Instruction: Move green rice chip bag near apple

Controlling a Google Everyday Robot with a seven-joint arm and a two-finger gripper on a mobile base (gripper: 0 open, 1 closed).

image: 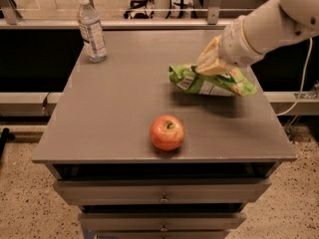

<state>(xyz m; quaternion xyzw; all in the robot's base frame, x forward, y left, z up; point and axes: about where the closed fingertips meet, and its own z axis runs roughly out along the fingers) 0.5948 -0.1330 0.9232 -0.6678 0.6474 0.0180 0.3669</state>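
Next, my gripper releases the green rice chip bag on the grey table diagonally (pixel 212 111) behind the apple, with one of its ends almost touching the apple. The bag now hangs just above the table.
The green rice chip bag (pixel 212 83) hangs lengthwise just above the right half of the grey table (pixel 114 108), casting a shadow beneath it. My gripper (pixel 212 63) comes in from the upper right and is shut on the bag's top edge. The apple (pixel 167 132), red-orange with a stem dimple, sits near the table's front edge, below and left of the bag, about a hand's width apart from it.
A clear water bottle (pixel 91 29) with a white cap stands at the table's back left corner. Drawers (pixel 162 190) sit under the tabletop. A rail and dark panels run behind the table. A cable hangs at the right.
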